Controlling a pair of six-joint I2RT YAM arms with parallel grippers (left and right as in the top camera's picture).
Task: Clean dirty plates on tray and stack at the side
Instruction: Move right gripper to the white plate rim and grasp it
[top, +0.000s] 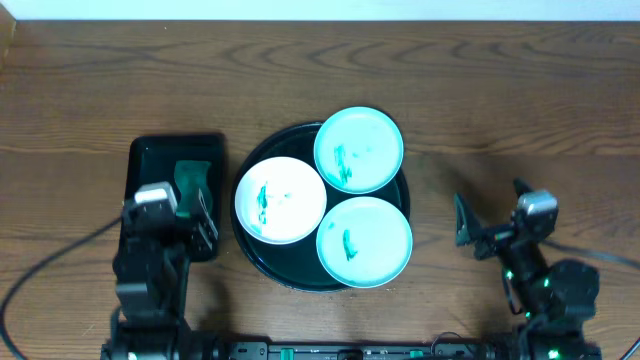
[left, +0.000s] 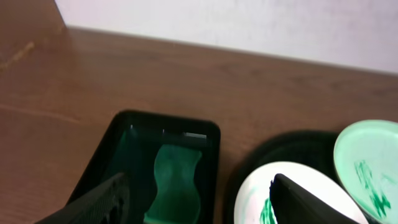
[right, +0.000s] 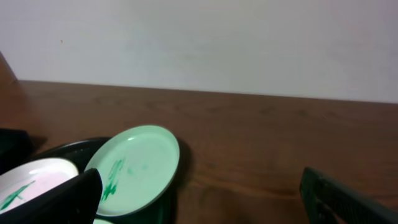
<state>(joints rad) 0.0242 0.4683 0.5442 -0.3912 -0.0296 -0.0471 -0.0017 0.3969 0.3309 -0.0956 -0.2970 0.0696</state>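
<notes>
Next, my left gripper will go to the green sponge's middle (top: 192, 184) (left: 176, 186) in the rectangular black tray and close there, because the plates need cleaning.
The round black tray (top: 262, 156) holds three plates with green smears: a white plate (top: 280, 200) at its left, a turquoise plate (top: 359, 149) at the back right, resting on the rim, and a turquoise plate (top: 365, 241) at the front right. My left gripper (top: 190, 207) is open over the rectangular tray, left of the white plate (left: 298, 180). My right gripper (top: 490, 213) is open and empty over bare table, right of the round tray. The back turquoise plate also shows in the right wrist view (right: 134, 165) and the left wrist view (left: 367, 162).
A smaller rectangular black tray (top: 150, 155) sits left of the round tray and holds a green wavy sponge (left: 177, 180), also seen from above (top: 190, 178). Wood table (top: 320, 70) extends behind and to the right. A cable (top: 40, 275) trails at the front left.
</notes>
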